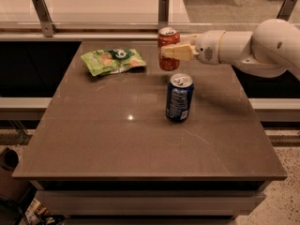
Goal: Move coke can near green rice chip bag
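Note:
My gripper needs to let go of the coke can on the table point(159, 75), just beside the nearest end of the green rice chip bag.
The coke can point(167, 36) is a red-orange can with a silver top, held upright above the far part of the table. My gripper point(171, 51) comes in from the right on a white arm and is shut on the can's middle, with a tan finger point(178, 52) across its front. The green rice chip bag point(112, 61) lies flat on the table at the far left, a short gap left of the can.
A dark blue can point(179, 97) stands upright mid-table, just in front of and below the held can. The brown table point(93, 139) has a glass rail with metal posts point(163, 8) along its far edge. The white arm point(253, 46) spans the right side.

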`<state>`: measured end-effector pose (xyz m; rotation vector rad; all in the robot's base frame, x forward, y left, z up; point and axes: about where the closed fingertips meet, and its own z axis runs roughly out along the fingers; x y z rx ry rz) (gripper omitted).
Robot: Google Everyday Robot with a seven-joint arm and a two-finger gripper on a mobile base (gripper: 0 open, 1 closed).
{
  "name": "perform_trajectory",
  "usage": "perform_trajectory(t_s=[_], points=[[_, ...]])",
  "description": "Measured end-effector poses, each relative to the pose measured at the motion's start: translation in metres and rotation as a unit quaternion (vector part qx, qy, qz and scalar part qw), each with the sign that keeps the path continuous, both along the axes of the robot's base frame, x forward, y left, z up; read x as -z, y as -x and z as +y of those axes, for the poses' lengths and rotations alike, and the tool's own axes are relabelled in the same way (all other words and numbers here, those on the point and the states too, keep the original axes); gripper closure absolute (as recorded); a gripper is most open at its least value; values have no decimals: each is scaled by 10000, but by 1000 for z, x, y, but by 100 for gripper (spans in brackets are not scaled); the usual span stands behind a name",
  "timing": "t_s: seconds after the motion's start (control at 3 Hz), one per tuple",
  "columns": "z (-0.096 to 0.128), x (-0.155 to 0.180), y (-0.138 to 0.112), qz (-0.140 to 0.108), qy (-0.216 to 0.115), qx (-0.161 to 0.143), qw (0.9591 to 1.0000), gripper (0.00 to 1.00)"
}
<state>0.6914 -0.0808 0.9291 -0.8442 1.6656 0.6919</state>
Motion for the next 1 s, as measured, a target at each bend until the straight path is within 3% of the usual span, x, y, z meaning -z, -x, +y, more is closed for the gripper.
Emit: perform_trajectory(t_s=[0.33, 1.0], points=[[13, 31, -9, 131, -100, 59, 9998, 100], [18, 47, -30, -28, -402, 216, 9990, 100]])
